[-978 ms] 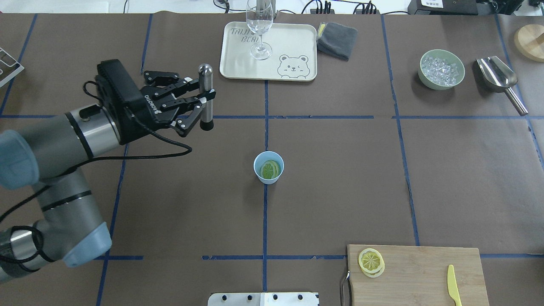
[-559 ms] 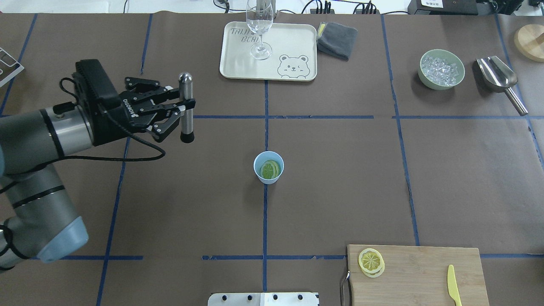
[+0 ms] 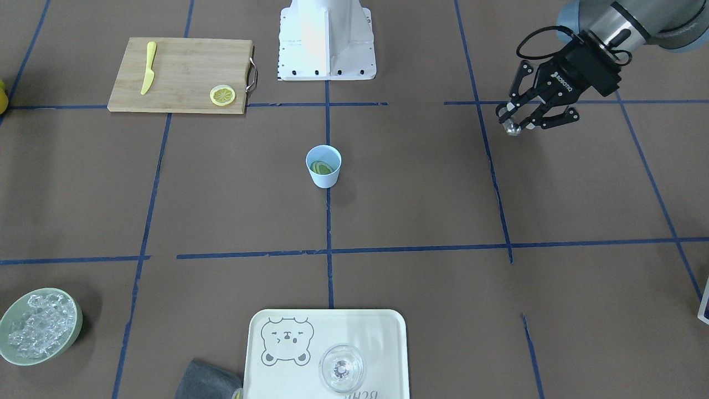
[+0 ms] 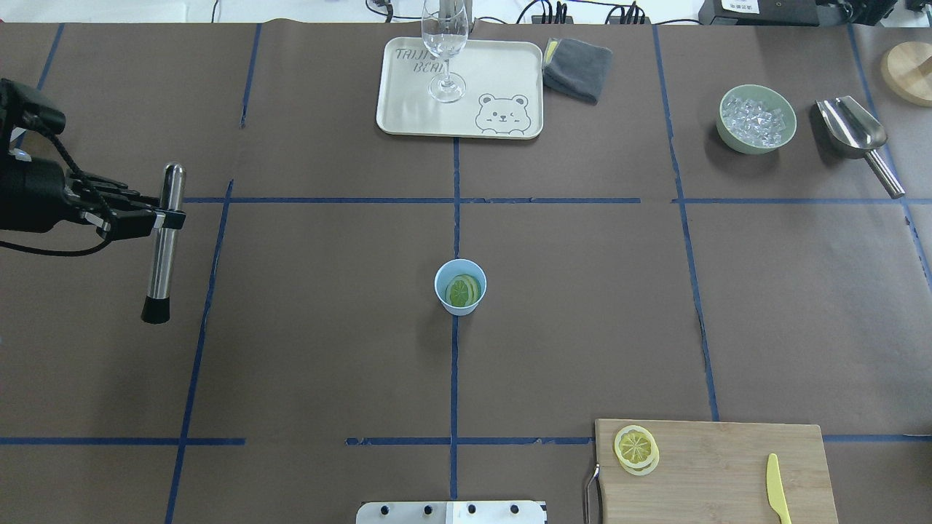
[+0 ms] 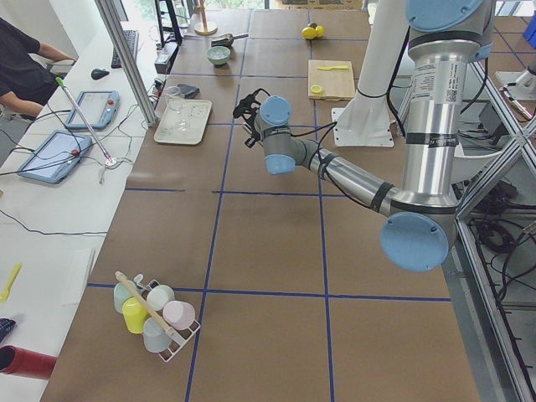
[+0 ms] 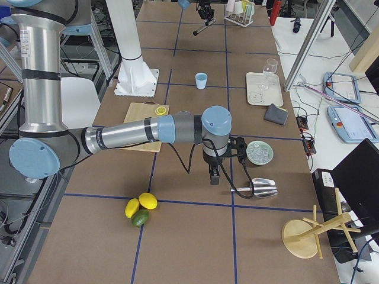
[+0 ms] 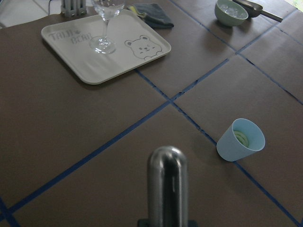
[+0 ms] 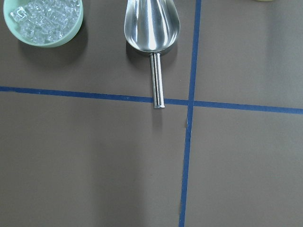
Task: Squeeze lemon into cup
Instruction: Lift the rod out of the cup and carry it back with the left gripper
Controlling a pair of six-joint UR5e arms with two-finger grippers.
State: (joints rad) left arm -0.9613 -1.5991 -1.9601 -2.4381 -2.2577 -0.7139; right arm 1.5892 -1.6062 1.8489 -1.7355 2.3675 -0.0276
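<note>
I should let go of the steel rod, now held far from the cup, with my left gripper so it rests on the table [image 3: 512, 173] beside the blue tape line nearest that gripper.
The pale-blue cup [image 4: 460, 287] [image 3: 323, 166] [image 7: 240, 140] stands upright at the table's middle, with a green slice and a yellowish slice lying inside it. A yellow lemon slice [image 4: 636, 446] [image 3: 222, 95] rests on another like it on the wooden cutting board [image 4: 713, 466]. My left gripper [image 4: 169, 216] [image 3: 518, 123] is far to the left of the cup, shut on a steel rod with a black tip [image 4: 164, 247] [image 7: 168, 184]. My right gripper [image 6: 213, 175] shows only in the exterior right view, near the scoop; I cannot tell whether it is open or shut.
A cream tray [image 4: 502, 65] with a wine glass [image 4: 444, 51] sits at the far middle, with a grey cloth [image 4: 579, 67] beside it. A green bowl of ice [image 4: 756, 118] and a metal scoop [image 4: 852, 127] are far right. A yellow knife [image 4: 777, 487] lies on the board.
My left arm has drawn back to the left with the steel rod, away from the cup. The cup and the slices have not moved.
</note>
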